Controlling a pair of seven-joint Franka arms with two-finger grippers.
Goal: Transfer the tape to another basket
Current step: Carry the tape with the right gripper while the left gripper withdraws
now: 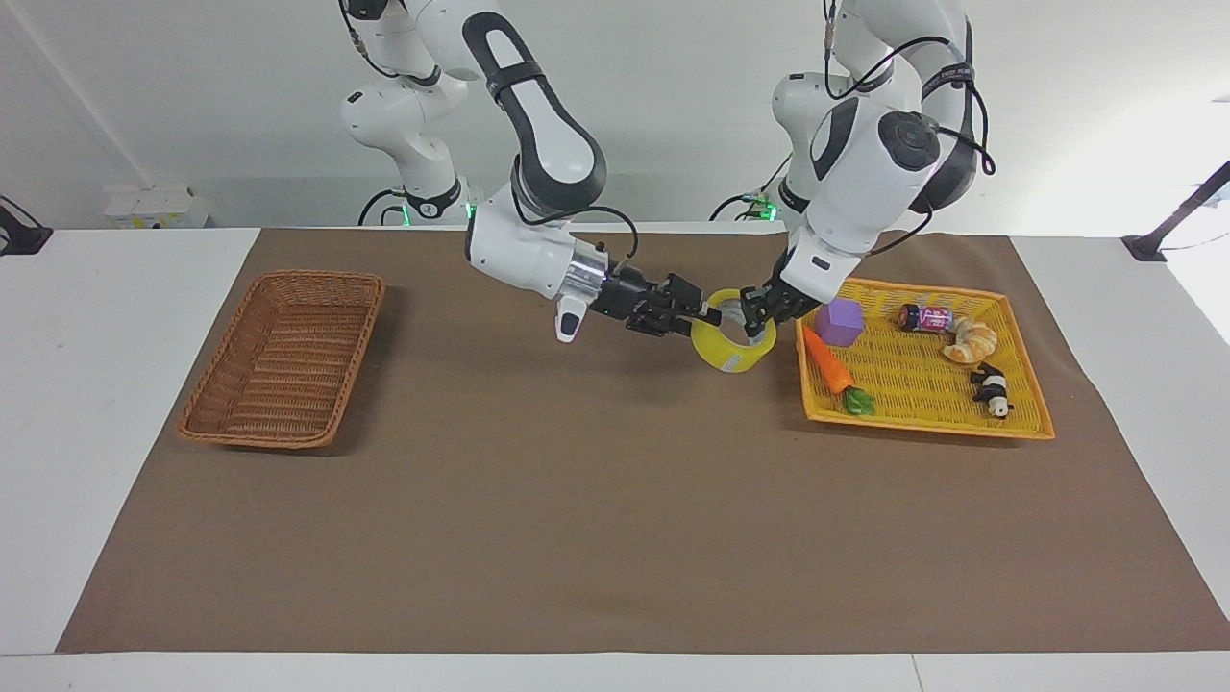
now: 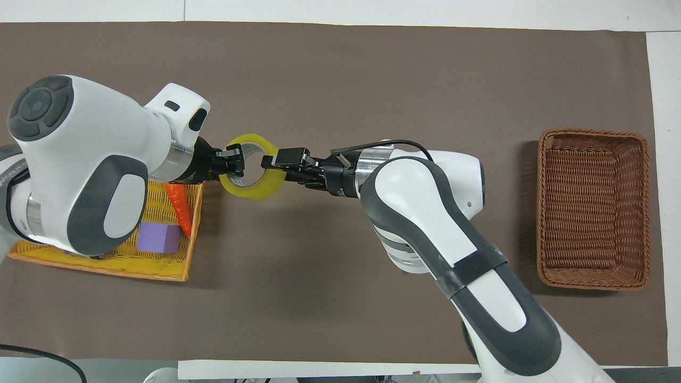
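Note:
The robot's right gripper needs to release the yellow tape roll on the middle of the brown wicker basket's bottom [image 2: 587, 208].
The yellow tape [image 1: 733, 333] roll is held in the air over the brown mat, beside the yellow mesh tray [image 1: 922, 389]. It also shows in the overhead view [image 2: 250, 186]. My left gripper [image 1: 759, 312] is shut on the roll's rim on the tray side, also seen in the overhead view [image 2: 234, 162]. My right gripper [image 1: 706, 312] is at the rim toward the wicker basket and reaches into the hole, also seen in the overhead view [image 2: 271, 162]. The brown wicker basket [image 1: 317, 279] stands empty at the right arm's end of the table [image 2: 593, 135].
The yellow mesh tray [image 2: 159, 268] holds a purple cube [image 1: 839, 321], a toy carrot [image 1: 831, 365], a small can [image 1: 924, 317], a croissant [image 1: 972, 339] and a panda toy [image 1: 992, 389]. Brown mat [image 1: 577, 500] covers the table between tray and basket.

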